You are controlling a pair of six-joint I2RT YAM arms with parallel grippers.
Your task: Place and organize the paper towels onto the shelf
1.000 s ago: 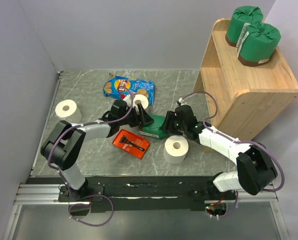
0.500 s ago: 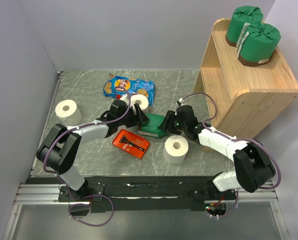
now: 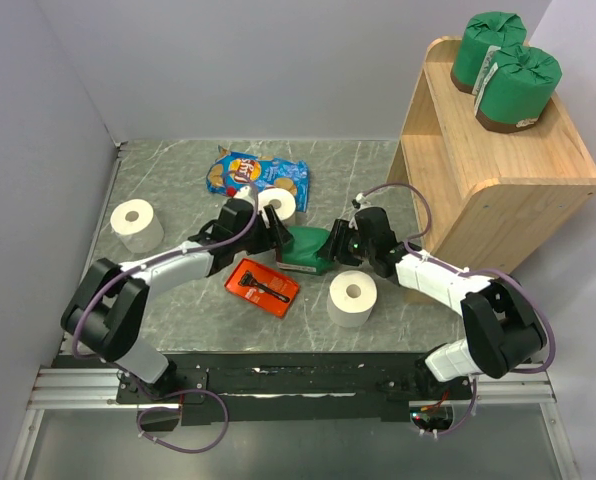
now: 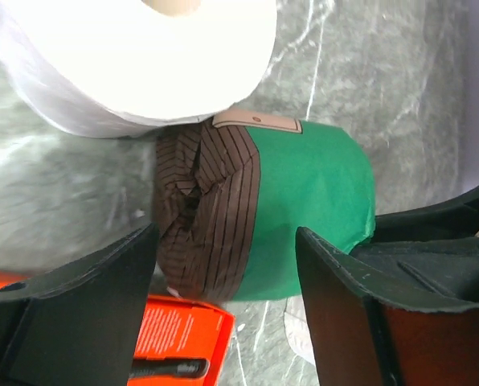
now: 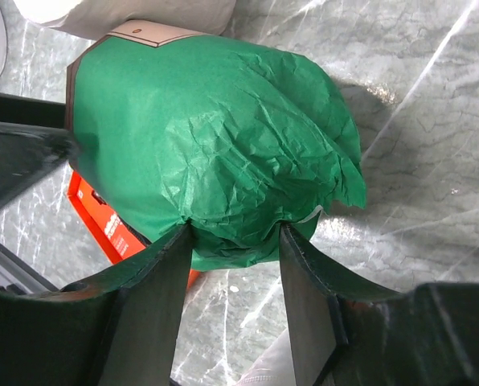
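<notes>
The green roll's twisted end has only a shallow fold pinched in my right gripper, so next I open it and grip deeper around its gathered wrapping (image 5: pixel 230 207) before lifting.
A green-wrapped paper towel roll (image 3: pixel 306 250) lies on its side on the table between my two grippers. My right gripper (image 5: pixel 235 233) is shut on its twisted green end (image 5: pixel 223 145), both fingers denting the wrapping. My left gripper (image 4: pixel 225 237) stands open at the roll's brown banded end (image 4: pixel 211 209), and I cannot tell whether its fingers touch the roll. Two more green rolls (image 3: pixel 506 65) stand on top of the wooden shelf (image 3: pixel 478 175). Bare white rolls (image 3: pixel 352 297) sit at the left (image 3: pixel 138 222), beside the left gripper (image 3: pixel 278 205) and in front of the right arm.
A blue chip bag (image 3: pixel 253 175) lies behind the grippers. A flat red tray (image 3: pixel 263 285) with a dark tool on it rests just in front of the green roll. Grey walls stand at the left and the back.
Both grippers have narrowed. The right fingers have closed onto the green roll's twisted end. The left arm has drawn back a little to the left, and the roll has barely moved.
</notes>
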